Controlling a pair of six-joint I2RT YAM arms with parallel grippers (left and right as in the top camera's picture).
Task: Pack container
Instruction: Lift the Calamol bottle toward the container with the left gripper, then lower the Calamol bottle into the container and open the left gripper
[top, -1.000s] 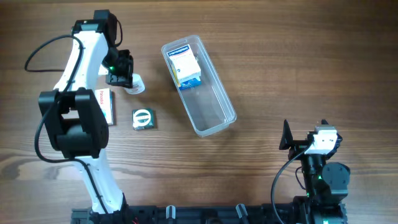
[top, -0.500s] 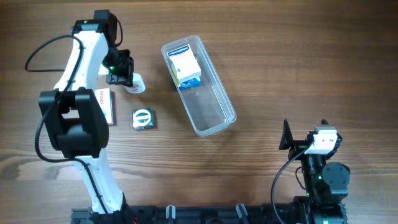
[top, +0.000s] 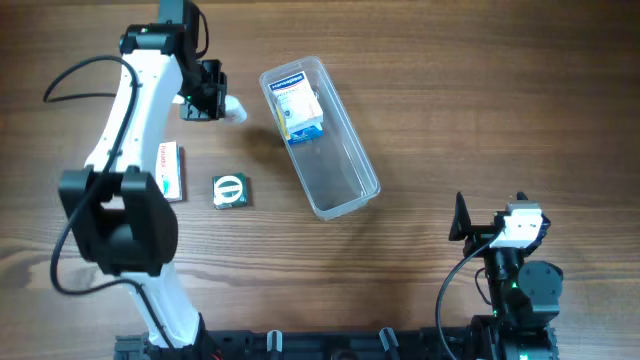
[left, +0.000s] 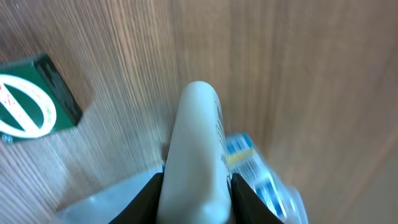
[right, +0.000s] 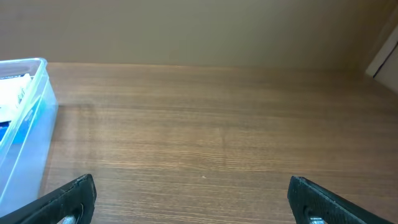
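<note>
Next, my left gripper sets the small white bottle down in the container (top: 337, 139) beside the white and blue box.
The clear plastic container (top: 340, 170) lies slanted in the middle of the table, with a white and blue box (top: 298, 108) in its far end. It also shows in the right wrist view (right: 22, 118). My left gripper (top: 215, 105) is shut on a small white bottle (top: 233, 110), held above the table just left of the container's far end. In the left wrist view the bottle (left: 198, 155) fills the space between the fingers. My right gripper (right: 193, 199) is open and empty, low near the table's front right.
A green square box with a white ring (top: 230, 191) lies left of the container, also in the left wrist view (left: 34, 106). A white and red flat box (top: 170, 171) lies further left beside my left arm.
My left gripper has lifted the white bottle off the table and carried it away and to the right, toward the container's far end. The right arm has not moved.
</note>
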